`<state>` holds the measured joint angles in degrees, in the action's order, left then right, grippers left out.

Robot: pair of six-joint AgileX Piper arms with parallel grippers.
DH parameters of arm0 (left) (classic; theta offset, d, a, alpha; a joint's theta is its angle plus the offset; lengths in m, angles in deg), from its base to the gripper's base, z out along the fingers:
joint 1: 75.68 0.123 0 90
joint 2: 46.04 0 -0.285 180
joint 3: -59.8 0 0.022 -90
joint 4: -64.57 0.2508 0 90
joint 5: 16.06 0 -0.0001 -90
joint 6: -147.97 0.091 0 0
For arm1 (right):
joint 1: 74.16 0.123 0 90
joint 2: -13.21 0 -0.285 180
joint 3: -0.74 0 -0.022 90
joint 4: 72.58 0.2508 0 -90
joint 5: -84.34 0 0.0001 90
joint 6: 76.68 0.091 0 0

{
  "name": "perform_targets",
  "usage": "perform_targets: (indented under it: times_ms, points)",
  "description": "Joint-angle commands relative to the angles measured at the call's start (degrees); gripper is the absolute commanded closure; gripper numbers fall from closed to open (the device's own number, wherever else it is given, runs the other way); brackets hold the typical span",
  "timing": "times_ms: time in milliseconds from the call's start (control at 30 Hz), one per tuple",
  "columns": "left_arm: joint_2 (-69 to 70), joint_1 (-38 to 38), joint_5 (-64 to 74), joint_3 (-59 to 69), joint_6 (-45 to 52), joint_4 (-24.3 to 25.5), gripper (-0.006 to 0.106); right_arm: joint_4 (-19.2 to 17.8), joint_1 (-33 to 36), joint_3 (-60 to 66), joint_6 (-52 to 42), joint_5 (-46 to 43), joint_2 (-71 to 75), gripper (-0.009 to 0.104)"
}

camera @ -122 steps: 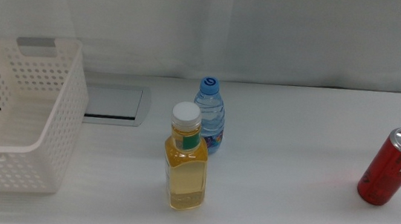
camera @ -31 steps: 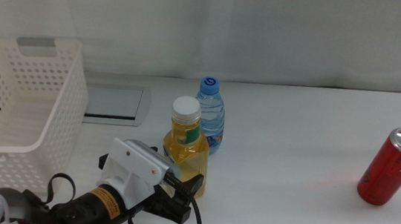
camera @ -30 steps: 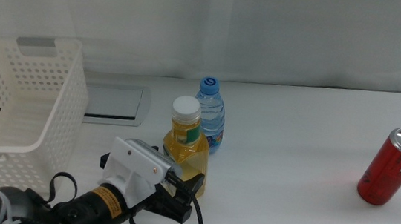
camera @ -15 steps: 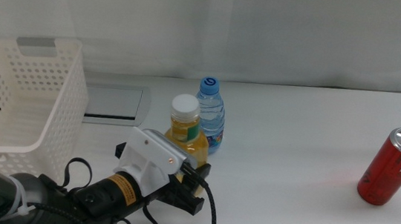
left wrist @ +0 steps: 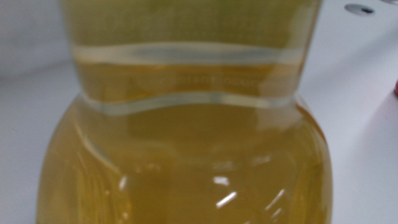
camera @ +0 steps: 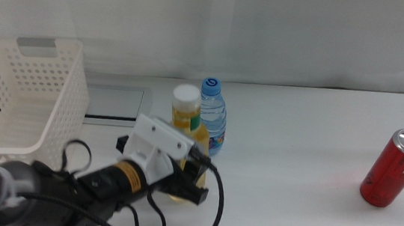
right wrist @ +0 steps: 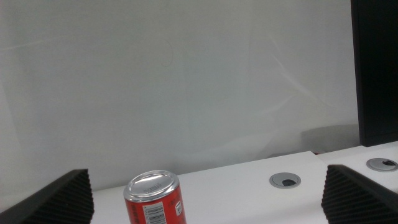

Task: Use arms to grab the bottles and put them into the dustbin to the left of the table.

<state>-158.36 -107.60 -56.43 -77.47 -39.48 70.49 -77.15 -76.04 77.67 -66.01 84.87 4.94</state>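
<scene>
My left gripper has the yellow bottle. It will let go of it in the middle of the white dustbin's bottom (camera: 23, 107), with the bottle's cap toward the curtain.
A square clear bottle (camera: 187, 132) of yellow liquid with a white cap stands mid-table, and its amber body fills the left wrist view (left wrist: 186, 137). My left gripper (camera: 188, 178) comes in from the lower left, its black fingers on either side of the bottle's lower half, shut on it. Just behind stands the small blue-capped water bottle (camera: 211, 115). The red can (camera: 395, 168) stands far right and also shows in the right wrist view (right wrist: 155, 199). My right gripper (right wrist: 205, 183) waits open, out of the middle view. The white basket (camera: 14, 112) stands at the left.
A flat grey inset panel (camera: 113, 104) lies between the basket and the bottles. Two round cable holes (right wrist: 286, 181) sit in the tabletop beyond the can. A dark upright panel (right wrist: 376, 68) stands at that side. A white curtain backs the table.
The left arm entered from the lower left and closed in on the yellow bottle. Over the last half second gripper and bottle shifted up in the picture together. The other items stayed still.
</scene>
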Motion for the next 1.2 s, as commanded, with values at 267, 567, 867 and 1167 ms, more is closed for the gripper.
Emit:
perform_targets:
  times_ms: [267, 567, 867, 1167]
  points:
    - [18.67, 4.17, 20.56, -10.70, 11.32, -9.50, 0.103, -0.12, 0.09, 2.31, -0.19, -0.53, 0.37, -0.008]
    - [33.05, 18.42, 42.82, -18.08, 13.23, -10.96, 0.103, -0.12, 0.09, 2.31, -0.19, -0.53, 0.37, -0.008]
    - [35.29, 33.69, 75.63, -30.98, 10.17, -10.72, 0.103, -0.12, 0.09, 2.31, -0.19, -0.53, 0.37, -0.008]
    - [28.10, 41.16, 81.11, -32.32, 8.05, -10.67, 0.103, -0.12, 0.09, 2.31, -0.19, -0.53, 0.37, -0.008]
